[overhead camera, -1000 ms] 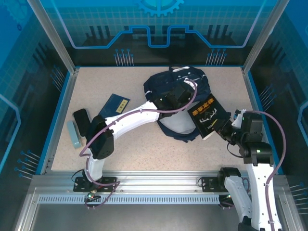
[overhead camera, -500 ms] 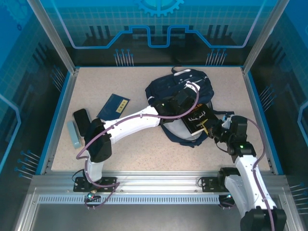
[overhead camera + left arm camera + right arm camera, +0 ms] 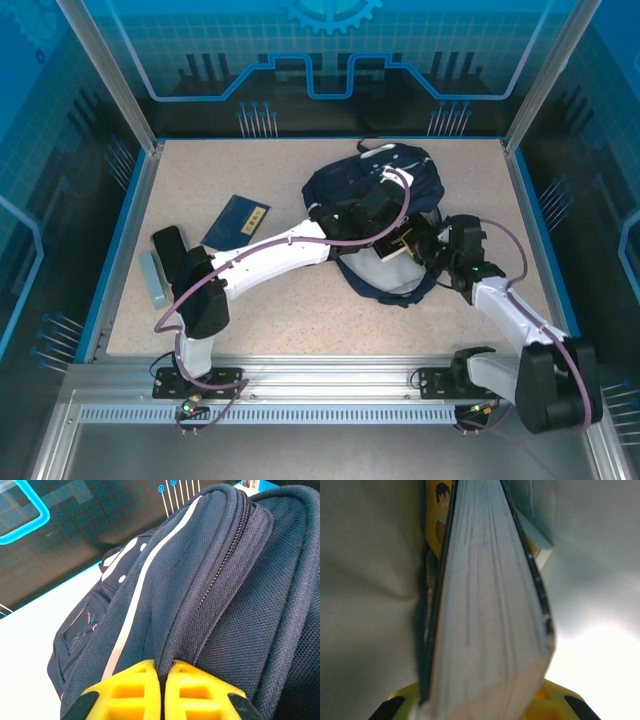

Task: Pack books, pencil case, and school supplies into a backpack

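Observation:
My left gripper will let go of the fold of fabric just behind the pale lining [image 3: 364, 232] of the navy backpack's opening.
The navy backpack [image 3: 365, 185] lies at the back middle of the table. My left gripper [image 3: 385, 217] is shut on a fold of its fabric beside the zipper [image 3: 165, 666], holding the mouth up. My right gripper [image 3: 428, 252] is shut on the black book [image 3: 402, 244], which is pushed partly into the opening. In the right wrist view the book's white page edge [image 3: 490, 620] points into the pale lining [image 3: 365, 580], with a yellow book [image 3: 439, 510] lying deeper inside. A blue book [image 3: 238, 219] and a black pencil case [image 3: 170, 248] lie on the table at the left.
A pale blue-grey block [image 3: 152, 278] lies beside the pencil case near the left wall. The backpack's dark open rim faces the front. Blue walls edge the table [image 3: 300, 310] on the left, right and back.
My right arm has swung left and carried the black book from the backpack's right side into its opening. The left gripper has kept its hold, and the backpack has been pulled more upright.

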